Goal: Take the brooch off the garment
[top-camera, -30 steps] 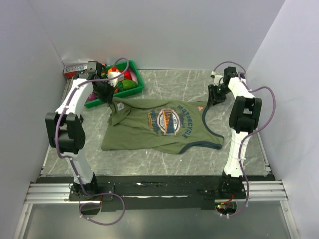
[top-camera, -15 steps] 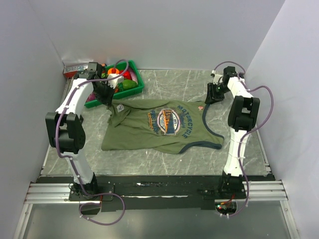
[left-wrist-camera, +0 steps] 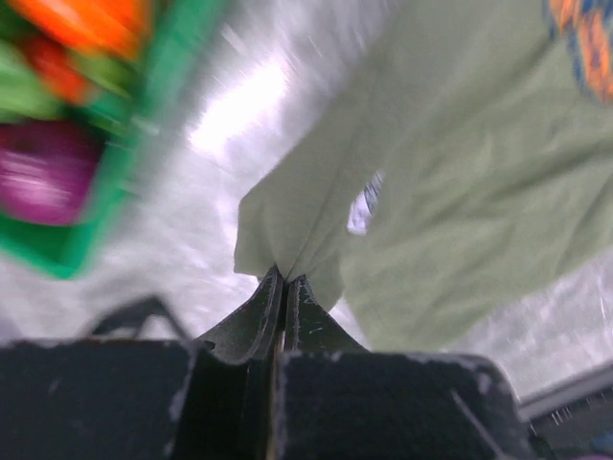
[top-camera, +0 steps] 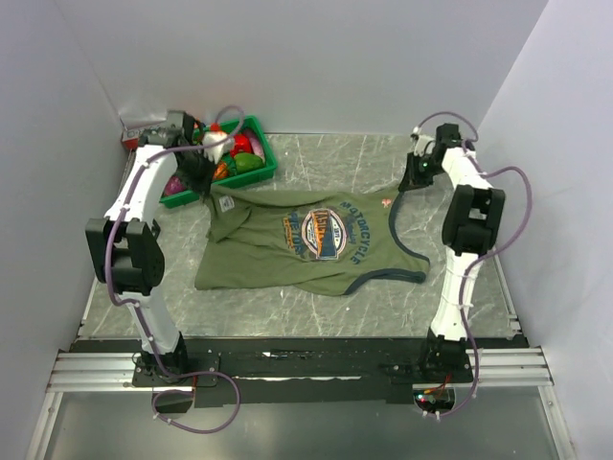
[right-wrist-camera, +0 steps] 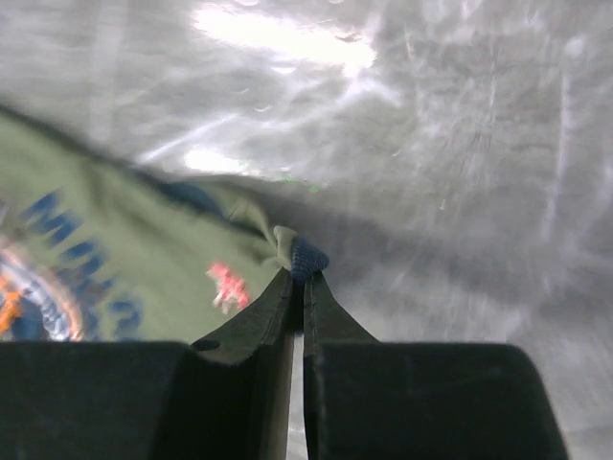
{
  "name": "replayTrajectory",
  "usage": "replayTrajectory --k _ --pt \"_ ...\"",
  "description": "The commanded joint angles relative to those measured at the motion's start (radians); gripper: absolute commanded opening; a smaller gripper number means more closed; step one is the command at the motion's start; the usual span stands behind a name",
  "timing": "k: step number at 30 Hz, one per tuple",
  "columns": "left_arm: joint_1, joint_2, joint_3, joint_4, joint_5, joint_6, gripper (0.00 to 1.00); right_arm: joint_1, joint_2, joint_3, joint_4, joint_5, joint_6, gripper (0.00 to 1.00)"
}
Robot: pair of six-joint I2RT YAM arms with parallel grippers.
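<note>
Next, my right gripper will lift the garment's far corner higher and release it in the air above the marble-patterned table (top-camera: 422, 193) (right-wrist-camera: 407, 270). That corner is now lifted off the table.
The olive-green garment (top-camera: 306, 244) lies spread on the table, its oval graphic (top-camera: 324, 233) facing up. My left gripper (top-camera: 203, 184) is shut on the garment's far-left corner (left-wrist-camera: 287, 230), lifting it beside the green bin. My right gripper (top-camera: 410, 182) is shut on the navy-trimmed far-right corner (right-wrist-camera: 305, 257), lifted off the table. The brooch (right-wrist-camera: 227, 286), a tiny pinkish-red pin, sits on the cloth just left of my right fingers; it also shows in the top view (top-camera: 385, 202). A white label (left-wrist-camera: 364, 206) shows near the left grip.
A green bin (top-camera: 257, 165) with colourful toys stands at the back left, close to my left gripper; it shows blurred in the left wrist view (left-wrist-camera: 144, 125). White walls close in on three sides of the marble-patterned table (top-camera: 335, 153).
Both grippers have risen and moved toward the back, pulling the garment's far corners up and stretching its far edge. The brooch has shifted slightly with the cloth.
</note>
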State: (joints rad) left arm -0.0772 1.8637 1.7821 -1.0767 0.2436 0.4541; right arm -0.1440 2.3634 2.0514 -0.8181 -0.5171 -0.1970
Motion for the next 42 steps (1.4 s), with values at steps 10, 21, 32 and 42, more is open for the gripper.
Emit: replayTrajectory --k 10,21,32,42 --pt "-0.004 -0.258 0.395 0.242 -0.173 -0.025 0.01 -0.037 -0.961 -0.384 0.360 -0.052 -0.065 0.00" --pt "-0.004 -0.607 0.281 0.500 -0.251 -0.006 0.01 -0.065 -1.319 -0.353 0.224 0.116 -0.147 0.00" --pt "-0.004 -0.848 0.234 0.414 -0.055 -0.012 0.04 -0.066 -1.616 -0.281 0.050 0.201 -0.041 0.00" --pt "-0.004 -0.839 -0.238 0.480 0.038 -0.058 0.01 -0.065 -1.693 -0.715 0.114 0.137 -0.087 0.00"
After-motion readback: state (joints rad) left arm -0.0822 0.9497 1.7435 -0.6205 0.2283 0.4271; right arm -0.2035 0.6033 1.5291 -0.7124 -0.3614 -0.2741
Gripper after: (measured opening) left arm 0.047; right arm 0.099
